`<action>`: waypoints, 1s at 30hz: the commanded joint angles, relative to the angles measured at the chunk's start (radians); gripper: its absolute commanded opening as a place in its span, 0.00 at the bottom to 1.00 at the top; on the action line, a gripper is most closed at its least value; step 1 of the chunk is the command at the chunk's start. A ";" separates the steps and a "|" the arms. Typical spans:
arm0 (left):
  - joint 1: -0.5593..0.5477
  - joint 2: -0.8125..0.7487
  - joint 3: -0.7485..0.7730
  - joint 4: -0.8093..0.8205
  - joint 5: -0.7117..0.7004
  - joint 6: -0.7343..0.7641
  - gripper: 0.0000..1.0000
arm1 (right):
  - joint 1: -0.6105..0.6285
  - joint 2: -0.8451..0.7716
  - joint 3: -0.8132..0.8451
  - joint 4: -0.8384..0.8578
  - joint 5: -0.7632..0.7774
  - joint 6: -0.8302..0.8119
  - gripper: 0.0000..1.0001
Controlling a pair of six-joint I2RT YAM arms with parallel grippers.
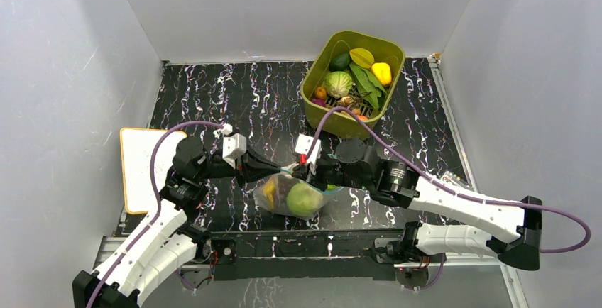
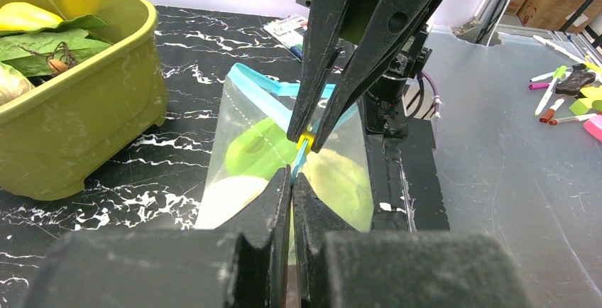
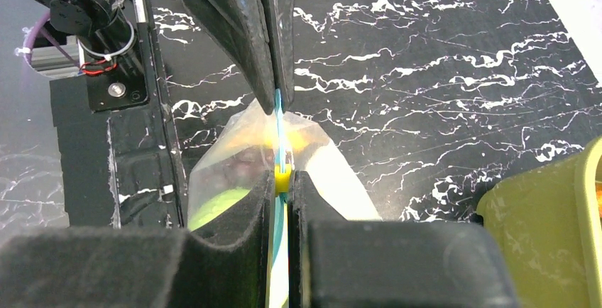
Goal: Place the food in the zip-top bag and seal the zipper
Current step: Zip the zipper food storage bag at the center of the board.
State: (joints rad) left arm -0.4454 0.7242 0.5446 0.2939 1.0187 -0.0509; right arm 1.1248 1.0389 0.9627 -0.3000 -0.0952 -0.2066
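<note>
My left gripper is holding the light blue zipper's end shallow in its fingers, so it should open them and take the zipper deeper (image 2: 303,152) before I pull the yellow slider.
The clear zip-top bag (image 1: 294,196) hangs between my two grippers just above the table's near edge. A green fruit (image 1: 304,199) and a yellow piece (image 1: 270,191) are inside it. My left gripper (image 2: 291,177) is shut on the light blue zipper (image 2: 263,91) at one end. My right gripper (image 3: 282,177) faces it, shut on the zipper's small yellow slider (image 3: 282,174). The two sets of fingertips are only a short stretch of zipper (image 3: 280,134) apart. More food, with cabbage, green leaves and yellow pieces, lies in the olive tub (image 1: 334,125).
The olive tub stands at the back right of the black marbled table, close to the left of the bag in the left wrist view (image 2: 85,130). A white board (image 1: 138,169) lies at the table's left edge. Grey walls enclose the table.
</note>
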 commanded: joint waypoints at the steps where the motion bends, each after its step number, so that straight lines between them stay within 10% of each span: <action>1: 0.016 -0.030 0.047 0.038 -0.040 -0.024 0.00 | -0.004 -0.066 -0.001 -0.048 0.067 0.006 0.00; 6: 0.016 -0.016 0.038 0.100 -0.009 -0.056 0.02 | -0.005 -0.050 0.024 -0.004 0.012 0.003 0.00; 9: 0.016 0.007 0.028 0.105 0.072 -0.047 0.33 | -0.005 -0.025 0.048 0.024 -0.015 -0.002 0.00; 13: 0.016 0.041 0.025 0.104 0.131 -0.049 0.42 | -0.005 0.011 0.079 0.048 -0.042 -0.009 0.00; 30: 0.016 0.103 -0.003 0.110 0.173 -0.016 0.24 | -0.005 0.062 0.104 0.085 -0.076 -0.004 0.00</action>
State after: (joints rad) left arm -0.4339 0.8272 0.5419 0.3889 1.1488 -0.1051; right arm 1.1236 1.1042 1.0058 -0.3103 -0.1627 -0.2077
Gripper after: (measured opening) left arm 0.281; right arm 0.056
